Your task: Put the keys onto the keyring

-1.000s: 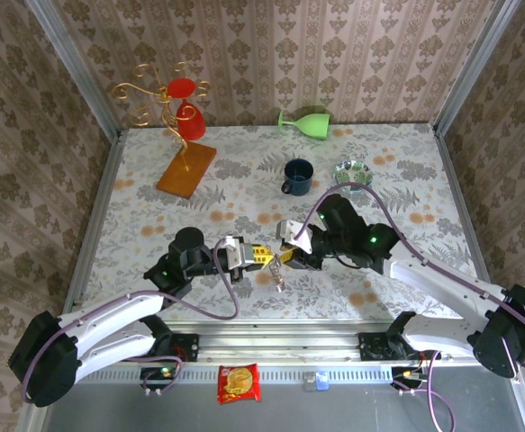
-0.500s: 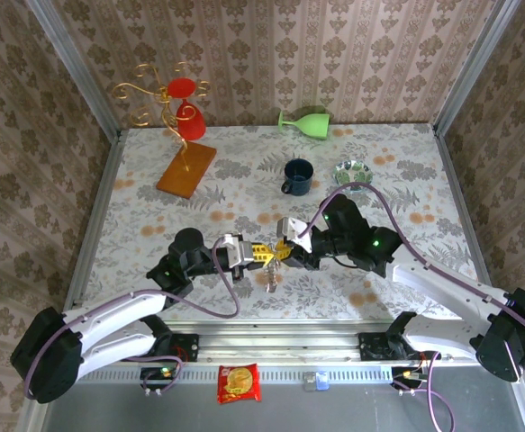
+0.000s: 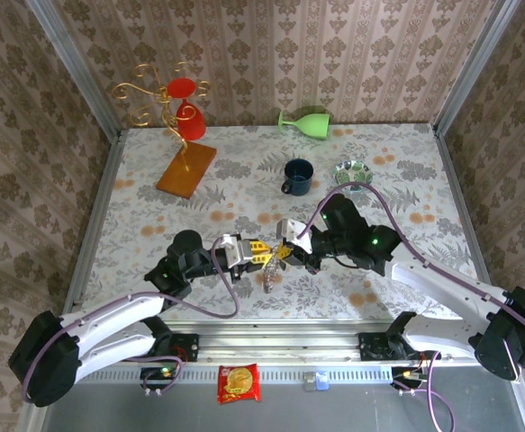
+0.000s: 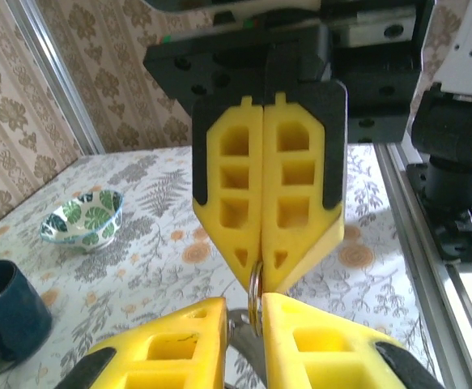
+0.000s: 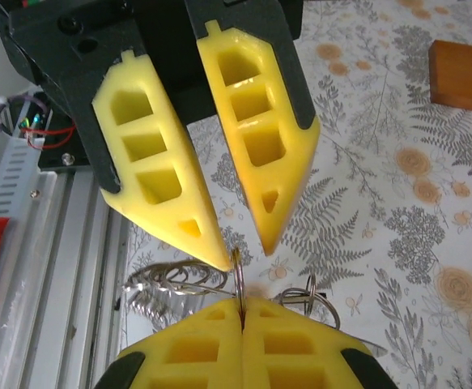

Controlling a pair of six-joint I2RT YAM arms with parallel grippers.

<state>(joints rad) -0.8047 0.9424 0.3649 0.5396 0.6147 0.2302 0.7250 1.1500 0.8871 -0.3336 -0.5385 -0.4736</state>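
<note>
My right gripper is pinching the keyring above the keys. So my left gripper needs to hold the keyring while my right gripper opens and takes the keys [image 3: 269, 275] below.
Above the table's front middle my two grippers meet tip to tip. My right gripper [image 3: 282, 255] [image 5: 242, 301] is shut on the keyring [image 5: 239, 274], a small silvery split ring seen edge-on. The left gripper [image 3: 258, 253] [image 4: 244, 306] is open, its yellow fingers a little apart on either side of the keyring [image 4: 254, 301], which lies against the right-hand finger. In the left wrist view the right gripper [image 4: 261, 284] pinches the ring from above. Silver keys [image 5: 167, 285] [image 3: 268, 275] hang off the ring in a bunch below the grippers. More small rings [image 5: 310, 297] dangle on the other side.
A blue mug [image 3: 297, 176] and a leaf-patterned bowl [image 3: 352, 170] stand behind the grippers. A green glass [image 3: 305, 121] lies at the back wall. A gold wire stand with one red glass hung upside down, on a wooden base [image 3: 186, 169], is at back left. A red packet [image 3: 239, 382] lies off the table in front.
The right gripper's jaws have closed onto the keyring. The left gripper's jaws have parted a little. The hanging keys have shifted slightly left.
</note>
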